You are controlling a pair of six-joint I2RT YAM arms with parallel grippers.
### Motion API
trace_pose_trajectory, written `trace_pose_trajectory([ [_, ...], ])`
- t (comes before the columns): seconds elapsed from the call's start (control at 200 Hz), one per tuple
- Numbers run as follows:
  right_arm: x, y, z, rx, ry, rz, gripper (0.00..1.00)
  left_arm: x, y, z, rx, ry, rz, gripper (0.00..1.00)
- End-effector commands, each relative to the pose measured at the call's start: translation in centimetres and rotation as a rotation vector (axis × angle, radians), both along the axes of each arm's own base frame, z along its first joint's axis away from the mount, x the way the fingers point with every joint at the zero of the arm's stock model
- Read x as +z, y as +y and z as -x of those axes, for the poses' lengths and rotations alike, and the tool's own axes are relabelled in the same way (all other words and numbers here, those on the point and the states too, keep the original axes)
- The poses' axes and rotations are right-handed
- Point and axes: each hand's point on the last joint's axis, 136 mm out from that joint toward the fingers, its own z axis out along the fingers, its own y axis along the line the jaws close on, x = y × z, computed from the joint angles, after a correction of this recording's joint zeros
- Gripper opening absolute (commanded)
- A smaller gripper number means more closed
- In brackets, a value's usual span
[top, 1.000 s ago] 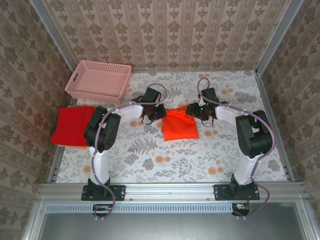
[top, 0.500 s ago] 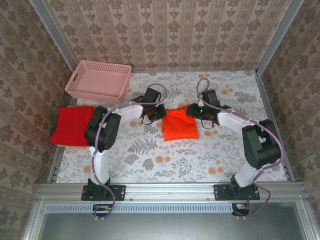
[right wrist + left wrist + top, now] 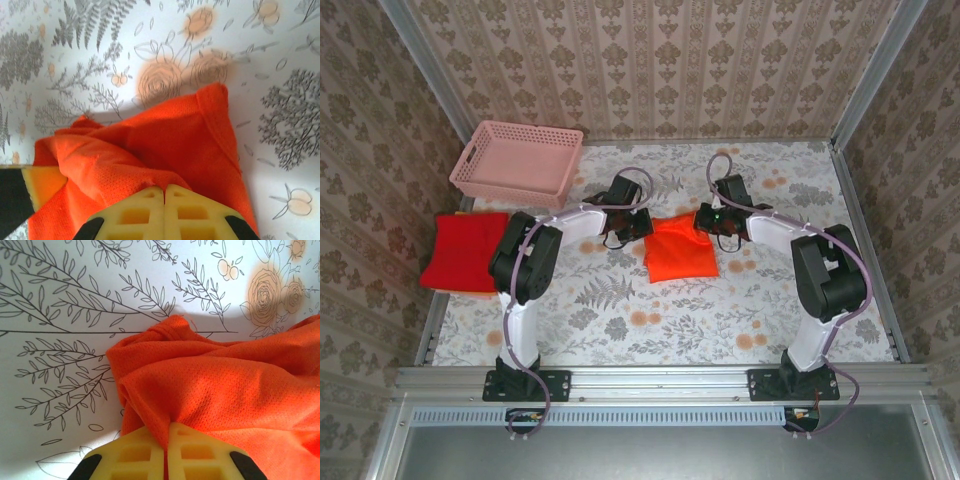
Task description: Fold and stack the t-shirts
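Note:
The robot's left gripper is pinching the far corner of the orange t-shirt, so it should open and grip its layers midway [image 3: 650, 249] along its side before it carries the t-shirt to the red t-shirt.
The bright orange t-shirt [image 3: 678, 250] lies bunched and partly folded in the middle of the table. My left gripper [image 3: 640, 222] is shut on its far left corner, the mesh cloth [image 3: 215, 385] pinched between the yellow fingers [image 3: 145, 452]. My right gripper [image 3: 705, 221] is shut on its far right corner, the orange cloth [image 3: 165, 150] caught between its fingers [image 3: 190, 210]. The deeper red t-shirt [image 3: 465, 252] lies folded at the table's left edge.
A pink lattice basket [image 3: 518, 162] stands at the back left, behind the red shirt. Patterned walls close in the flowered table [image 3: 620, 320] on three sides. The other gripper's yellow finger [image 3: 42, 182] shows at the left of the right wrist view.
The right arm's elbow swung out to the right and came back, and its gripper edged slightly farther back. The orange shirt and left gripper have barely shifted.

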Motion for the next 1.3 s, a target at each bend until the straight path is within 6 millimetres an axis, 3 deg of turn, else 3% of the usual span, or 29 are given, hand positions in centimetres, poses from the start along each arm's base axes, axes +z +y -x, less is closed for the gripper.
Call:
trace_pose_trajectory([
  [0.0, 1.1, -1.8, -1.1, -0.071, -0.030, 0.049, 0.00, -1.0, 0.3, 0.4, -0.022, 0.030, -0.018, 0.07],
  [0.18, 0.3, -2.7, -1.9, -0.096, 0.000, 0.053, 0.10, -1.3, 0.3, 0.3, -0.022, 0.035, -0.018, 0.06],
  [0.405, -0.7, -3.6, -3.2, -0.131, 0.004, 0.057, 0.09, -2.1, 0.7, 0.4, -0.017, 0.050, -0.027, 0.06],
  [0.51, -2.1, -3.1, -3.6, -0.101, 0.049, 0.036, 0.20, -2.3, 0.7, 0.4, -0.013, 0.053, -0.026, 0.06],
  [0.655, -4.7, -2.0, -3.1, -0.059, 0.144, 0.007, 0.24, -2.8, 0.7, 0.2, 0.002, 0.069, -0.025, 0.13],
  [0.715, -5.0, -1.8, -2.9, -0.052, 0.157, -0.006, 0.25, -2.5, 0.4, 0.0, 0.000, 0.063, -0.009, 0.18],
  [0.8, -3.7, -1.7, -2.7, -0.042, 0.118, -0.013, 0.31, -1.6, 0.0, -0.5, -0.005, 0.038, 0.009, 0.27],
  [1.005, 1.8, -3.5, -1.7, -0.055, -0.035, 0.054, 0.65, 2.3, -0.5, -1.9, -0.020, -0.069, 0.026, 0.57],
  [1.105, 3.5, -3.2, -0.5, -0.011, -0.098, 0.042, 0.83, 4.3, -0.3, -2.6, -0.031, -0.135, 0.020, 0.71],
  [1.15, 3.6, -3.0, 0.3, 0.019, -0.111, 0.041, 0.88, 5.1, -0.1, -2.7, -0.039, -0.166, 0.014, 0.76],
  [1.245, 2.9, -3.2, 1.9, 0.049, -0.099, 0.058, 0.91, 6.2, 0.9, -2.3, -0.026, -0.199, -0.005, 0.99],
  [1.295, 2.2, -3.0, 2.8, 0.063, -0.074, 0.051, 0.90, 6.3, 1.3, -1.7, -0.013, -0.195, -0.004, 1.00],
])
